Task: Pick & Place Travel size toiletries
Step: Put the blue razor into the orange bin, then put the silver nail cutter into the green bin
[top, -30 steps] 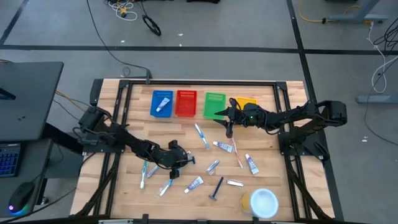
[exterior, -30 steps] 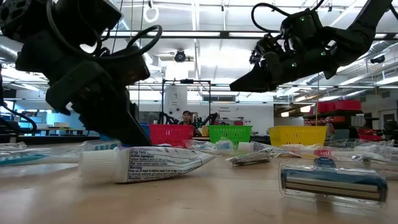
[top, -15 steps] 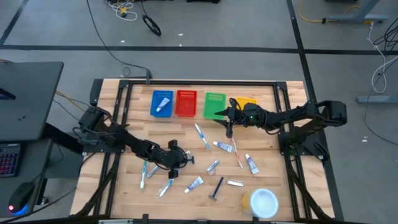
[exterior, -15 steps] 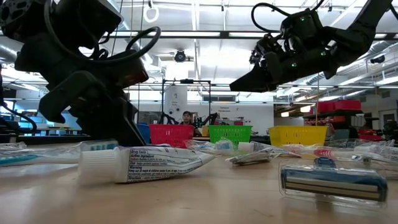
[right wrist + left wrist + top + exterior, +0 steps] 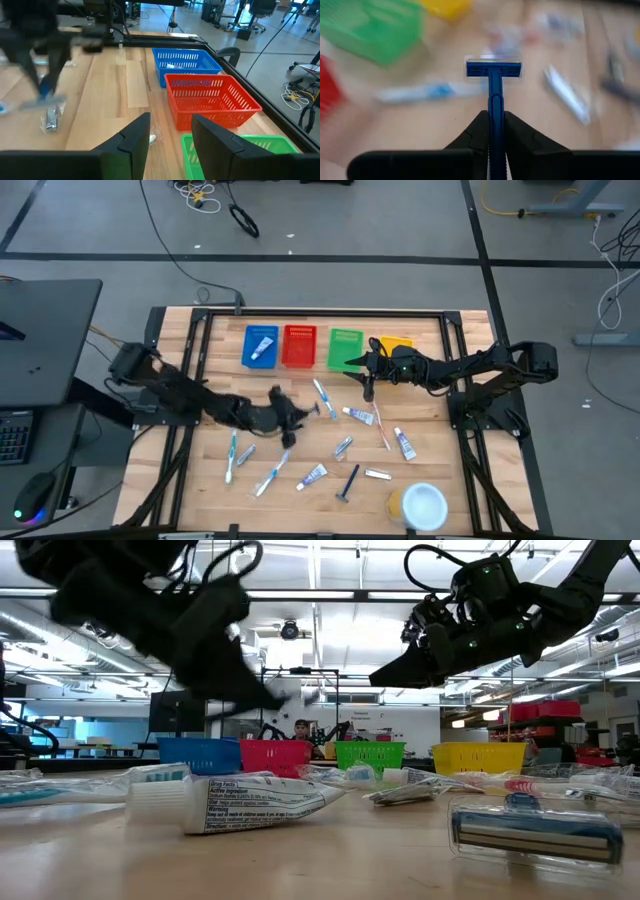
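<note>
I will use my left gripper to let go of the blue razor inside the empty red basket (image 5: 300, 348), which sits between the blue basket and the green basket. The razor is still held above the table's middle.
My left gripper (image 5: 293, 420) hovers above the table's middle, left of centre, shut on a blue razor (image 5: 494, 70); in the low view it (image 5: 262, 692) is blurred, well above the tabletop. My right gripper (image 5: 368, 383) hangs open in front of the green basket (image 5: 346, 348), holding nothing, its fingers (image 5: 131, 137) apart. Toothpaste tubes (image 5: 359, 415), toothbrushes (image 5: 272, 474) and another dark razor (image 5: 347, 481) lie flat on the wood. One tube (image 5: 262, 347) lies in the blue basket. My left gripper pinches the razor's blue handle (image 5: 495, 116) between its two fingers. The handle runs along the fingers and sticks out past their free ends, the head (image 5: 494, 69) crosswise at the far end. The razor is lifted clear of the table.
Blue (image 5: 250, 360), red (image 5: 299, 346), green and yellow (image 5: 397, 344) baskets stand in a row along the far side. A round white-and-yellow container (image 5: 421, 505) sits near the near right corner. A toothpaste tube (image 5: 240, 804) and a razor head (image 5: 535, 832) lie close to the low camera.
My left gripper has risen from the tabletop, where it was down among the toiletries, and has swung toward the far edge, taking the blue razor up with it; the motion is fast and blurred. My right arm has kept still.
</note>
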Controlling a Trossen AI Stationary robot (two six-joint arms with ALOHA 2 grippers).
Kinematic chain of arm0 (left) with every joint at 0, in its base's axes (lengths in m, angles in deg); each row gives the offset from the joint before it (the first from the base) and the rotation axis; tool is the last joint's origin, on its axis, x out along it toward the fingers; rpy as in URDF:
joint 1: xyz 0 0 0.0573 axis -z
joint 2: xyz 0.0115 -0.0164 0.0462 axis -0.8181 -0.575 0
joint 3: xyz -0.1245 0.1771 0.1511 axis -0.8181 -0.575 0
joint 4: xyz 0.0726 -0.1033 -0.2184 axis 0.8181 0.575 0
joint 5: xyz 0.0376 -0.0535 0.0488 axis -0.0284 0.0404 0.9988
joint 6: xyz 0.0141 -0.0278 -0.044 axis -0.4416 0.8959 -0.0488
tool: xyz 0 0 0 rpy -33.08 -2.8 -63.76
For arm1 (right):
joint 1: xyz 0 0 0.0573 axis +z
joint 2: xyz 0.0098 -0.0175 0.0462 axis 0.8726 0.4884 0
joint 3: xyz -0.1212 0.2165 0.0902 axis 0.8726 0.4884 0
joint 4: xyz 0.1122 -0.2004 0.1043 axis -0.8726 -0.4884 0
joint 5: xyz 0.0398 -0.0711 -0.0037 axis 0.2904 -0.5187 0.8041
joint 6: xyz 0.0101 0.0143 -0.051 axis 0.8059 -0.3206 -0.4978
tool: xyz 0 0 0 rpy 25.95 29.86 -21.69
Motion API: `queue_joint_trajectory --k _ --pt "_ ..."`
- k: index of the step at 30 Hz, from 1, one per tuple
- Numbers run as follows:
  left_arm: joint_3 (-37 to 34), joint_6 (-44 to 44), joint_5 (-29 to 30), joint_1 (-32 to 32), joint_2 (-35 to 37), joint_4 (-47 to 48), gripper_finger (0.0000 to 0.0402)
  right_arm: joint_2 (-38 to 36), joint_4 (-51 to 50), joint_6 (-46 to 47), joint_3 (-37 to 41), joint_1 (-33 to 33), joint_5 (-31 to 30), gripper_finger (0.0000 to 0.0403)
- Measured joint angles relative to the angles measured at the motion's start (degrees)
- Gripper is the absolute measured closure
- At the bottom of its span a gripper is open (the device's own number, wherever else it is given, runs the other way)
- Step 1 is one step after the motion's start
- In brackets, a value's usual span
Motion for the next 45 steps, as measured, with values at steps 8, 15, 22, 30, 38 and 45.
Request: queue_joint_trajectory --k 8,15,22,30,38,45 --pt "0.1 0.9 4.9 -16.4 10.2 4.0 0.0356 0.0 0.0 0.0 0.0 0.0 0.0 0.0248" --pt "0.2 2.3 -4.4 -31.8 4.8 2.5 0.0356 0.0 0.0 0.0 0.0 -0.1 0.0 0.0248" --pt "6.3 -0.7 -10.9 -37.3 -6.8 1.5 0.0353 0.0 0.0 0.0 0.0 -0.5 0.0 0.0248" --pt "12.2 1.9 -10.7 -40.7 -13.1 8.5 0.0351 0.0 0.0 0.0 0.0 -1.1 0.0 0.0248" --pt "12.2 -2.6 -13.3 -41.0 -13.1 8.8 0.0344 0.0 -0.5 0.0 0.0 -1.1 -0.3 0.0248" --pt "12.2 -3.6 -13.9 -41.3 -13.1 7.8 0.0312 0.0 -0.4 0.0 0.0 -1.1 -0.5 0.0248"
